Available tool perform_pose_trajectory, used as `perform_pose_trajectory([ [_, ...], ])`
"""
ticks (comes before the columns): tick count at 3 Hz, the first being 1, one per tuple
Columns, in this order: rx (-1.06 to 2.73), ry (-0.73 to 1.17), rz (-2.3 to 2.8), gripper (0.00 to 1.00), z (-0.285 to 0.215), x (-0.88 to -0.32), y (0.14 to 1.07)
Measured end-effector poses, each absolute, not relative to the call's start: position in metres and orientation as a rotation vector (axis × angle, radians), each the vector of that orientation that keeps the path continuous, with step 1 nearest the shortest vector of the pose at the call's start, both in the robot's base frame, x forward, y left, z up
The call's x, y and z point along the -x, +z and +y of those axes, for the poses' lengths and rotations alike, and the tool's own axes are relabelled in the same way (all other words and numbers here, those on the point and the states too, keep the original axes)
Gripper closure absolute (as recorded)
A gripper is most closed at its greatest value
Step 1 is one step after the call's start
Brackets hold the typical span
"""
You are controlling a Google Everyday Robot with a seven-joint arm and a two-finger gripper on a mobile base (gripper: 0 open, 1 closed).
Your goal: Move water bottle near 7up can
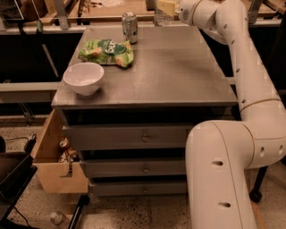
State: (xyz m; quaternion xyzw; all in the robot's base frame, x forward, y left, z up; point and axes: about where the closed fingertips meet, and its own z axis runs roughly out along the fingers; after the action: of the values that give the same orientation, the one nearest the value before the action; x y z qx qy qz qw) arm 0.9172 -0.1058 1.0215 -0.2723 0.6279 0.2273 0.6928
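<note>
Next, I release the water bottle from my gripper on the grey table (pixel 150 53), next to the 7up can and green snack bag.
The 7up can (pixel 129 27), small and silvery-green, stands upright at the back of the grey table top (pixel 178 71). My gripper (pixel 166 8) is at the top edge of the view, to the right of the can and above the table's back edge. It is shut on the water bottle (pixel 161 19). Only the bottle's clear lower part shows; its cap and label are cut off by the frame. The bottle hangs a short way right of the can, apart from it.
A green snack bag (pixel 107 51) lies in front of the can. A white bowl (pixel 84 78) sits at the table's front left. Drawers run below the top, and a wooden box (pixel 56 167) with small items stands at lower left. My white arm (pixel 250 89) fills the right side.
</note>
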Motion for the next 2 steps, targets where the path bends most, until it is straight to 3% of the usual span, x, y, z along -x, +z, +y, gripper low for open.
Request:
perform_pose_trajectory([
  [2,0.455,0.442,1.383,1.0,-0.071,-0.956,0.985],
])
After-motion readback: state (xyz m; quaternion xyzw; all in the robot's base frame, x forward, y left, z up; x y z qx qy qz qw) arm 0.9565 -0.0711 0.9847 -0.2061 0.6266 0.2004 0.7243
